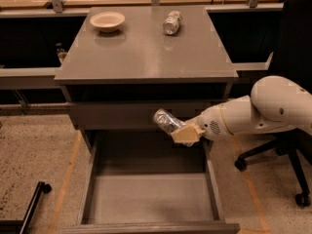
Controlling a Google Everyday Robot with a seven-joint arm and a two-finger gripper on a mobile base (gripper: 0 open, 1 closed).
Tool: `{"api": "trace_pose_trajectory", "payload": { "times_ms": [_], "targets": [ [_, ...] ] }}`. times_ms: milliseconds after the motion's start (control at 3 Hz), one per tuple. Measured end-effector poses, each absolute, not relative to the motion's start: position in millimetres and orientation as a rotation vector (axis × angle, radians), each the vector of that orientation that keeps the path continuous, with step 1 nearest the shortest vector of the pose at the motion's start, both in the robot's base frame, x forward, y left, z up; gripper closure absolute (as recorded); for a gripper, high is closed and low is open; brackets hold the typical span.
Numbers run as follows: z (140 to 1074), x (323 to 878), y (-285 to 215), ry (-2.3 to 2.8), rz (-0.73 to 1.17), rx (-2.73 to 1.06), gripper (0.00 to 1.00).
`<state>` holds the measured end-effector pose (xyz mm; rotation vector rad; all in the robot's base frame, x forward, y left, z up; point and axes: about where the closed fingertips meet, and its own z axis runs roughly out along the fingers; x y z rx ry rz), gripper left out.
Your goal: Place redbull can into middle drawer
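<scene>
The robot's gripper will release the redbull can near the centre of the middle drawer's bare bottom (148, 179).
The redbull can (166, 120), silver and shiny, is held tilted in my gripper (181, 132), whose tan fingers are shut on its lower end. The white arm reaches in from the right. The can hangs in front of the cabinet, before a closed flat drawer front (122, 114) and above the back right part of the middle drawer (146, 199). That drawer is pulled out, a grey tray with low side walls and a bare flat bottom.
On the cabinet top (141, 52) a cream bowl (107, 21) stands at the back left and a paler silver-white can (172, 22) lies at the back middle. A black office chair (287, 145) stands to the right. A black wheeled leg (34, 199) is at lower left.
</scene>
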<state>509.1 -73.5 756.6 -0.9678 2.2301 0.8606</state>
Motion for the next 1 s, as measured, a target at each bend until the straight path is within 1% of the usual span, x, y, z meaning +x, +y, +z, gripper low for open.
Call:
{"api": "trace_pose_trajectory", "payload": {
  "times_ms": [333,667,1000],
  "targets": [
    [756.9,509.5,-72.7,2.229,0.859,-0.971,1.00],
    [736.9,521.0,-56.2,2.227,0.813,-1.007,1.00],
    [682.9,527.6,-34.9,2.281,0.796,-1.010,1.00]
  ]
}}
